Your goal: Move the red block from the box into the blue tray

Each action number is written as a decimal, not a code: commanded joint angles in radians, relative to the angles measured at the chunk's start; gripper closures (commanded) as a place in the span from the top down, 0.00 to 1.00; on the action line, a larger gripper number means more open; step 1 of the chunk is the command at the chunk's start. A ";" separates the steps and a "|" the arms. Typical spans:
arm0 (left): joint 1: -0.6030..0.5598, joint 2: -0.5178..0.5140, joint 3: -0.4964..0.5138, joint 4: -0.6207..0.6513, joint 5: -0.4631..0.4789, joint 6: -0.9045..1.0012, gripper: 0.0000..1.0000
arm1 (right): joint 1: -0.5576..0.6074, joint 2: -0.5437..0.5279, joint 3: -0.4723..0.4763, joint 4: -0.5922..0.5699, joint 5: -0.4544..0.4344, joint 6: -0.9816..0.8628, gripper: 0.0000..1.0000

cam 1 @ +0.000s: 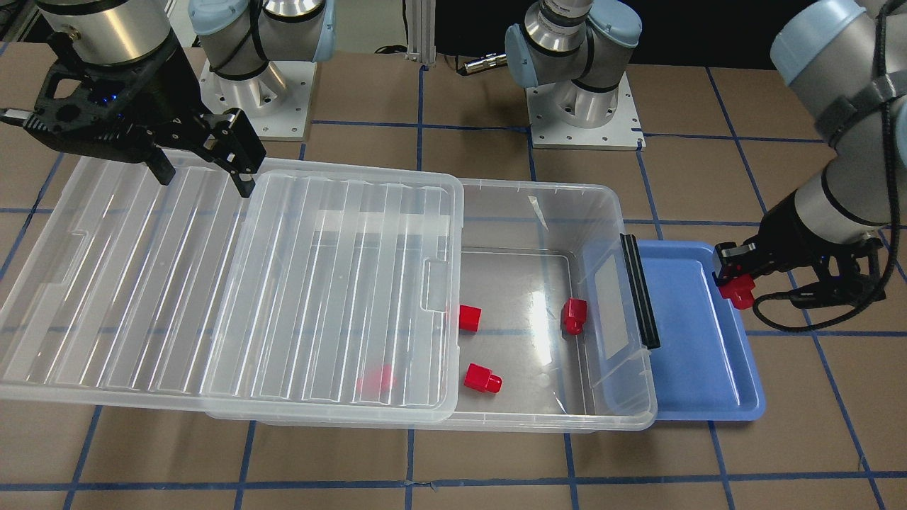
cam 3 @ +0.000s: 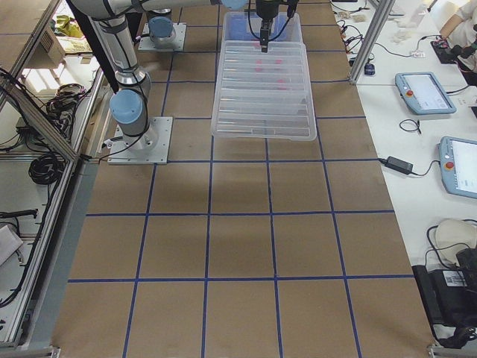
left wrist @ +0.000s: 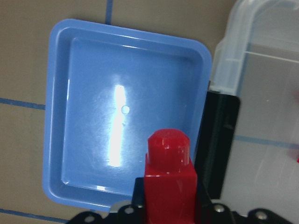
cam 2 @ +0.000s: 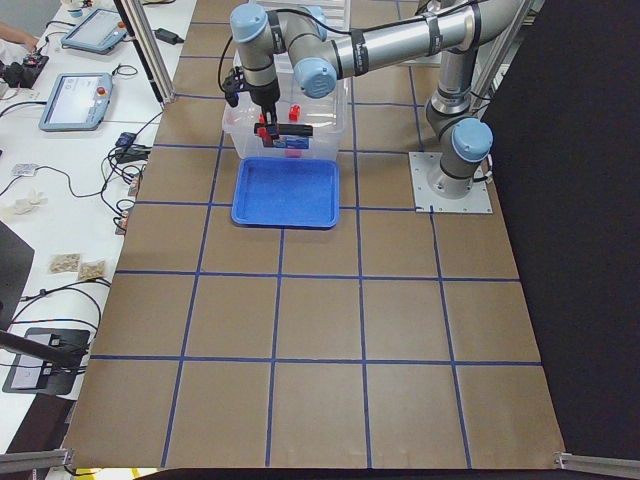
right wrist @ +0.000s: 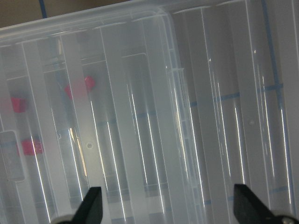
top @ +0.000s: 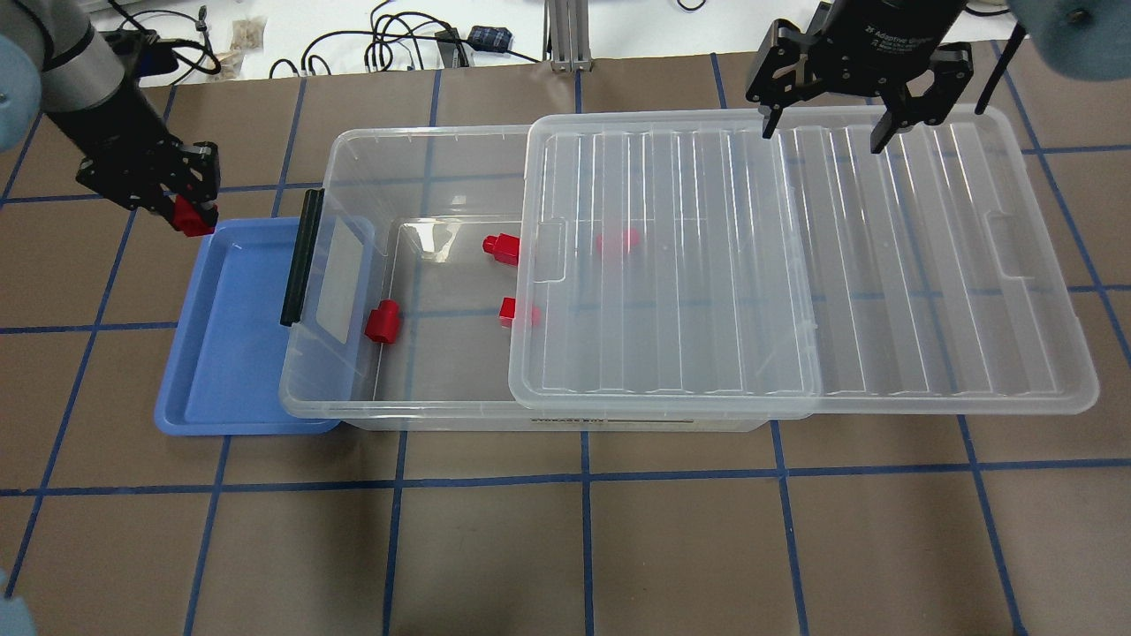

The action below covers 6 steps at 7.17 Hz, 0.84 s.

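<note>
Next, I let go of the red block with my left gripper near the middle of the blue tray's bottom (cam 1: 681,329) (left wrist: 110,134), beside the black bar clip.
My left gripper (top: 194,210) is shut on a red block (top: 187,217) and holds it above the blue tray (top: 230,353). In the left wrist view the block (left wrist: 168,177) points stub-first over the tray (left wrist: 93,116), which holds nothing. The clear box (top: 424,137) stands next to the tray, its ribbed lid (top: 795,265) slid aside. Three red blocks (top: 383,320) lie in the open part; another (top: 617,240) shows through the lid. My right gripper (top: 822,132) is open above the lid's far edge.
The box's black bar clip (top: 299,256) overhangs the tray's near side. The lid sticks out well past the box on my right. Both arm bases (cam 1: 581,106) stand at the table's back edge. The brown table (top: 583,548) has blue grid lines.
</note>
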 commanded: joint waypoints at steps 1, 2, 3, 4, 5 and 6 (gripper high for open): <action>0.065 -0.027 -0.107 0.079 -0.004 0.085 0.00 | 0.000 0.003 0.002 -0.007 -0.032 0.005 1.00; 0.065 -0.047 -0.166 0.167 -0.011 0.084 0.00 | 0.000 0.000 0.003 -0.012 -0.031 -0.004 1.00; 0.063 -0.070 -0.211 0.230 -0.014 0.080 0.00 | 0.000 0.000 0.003 -0.041 -0.040 -0.016 1.00; 0.063 -0.099 -0.230 0.267 -0.014 0.085 0.00 | 0.000 0.002 0.006 -0.041 -0.026 -0.035 1.00; 0.062 -0.133 -0.231 0.270 -0.015 0.091 0.00 | 0.000 0.003 0.006 -0.041 -0.028 -0.141 1.00; 0.063 -0.154 -0.231 0.289 -0.015 0.093 0.00 | 0.000 0.005 0.009 -0.043 -0.034 -0.197 1.00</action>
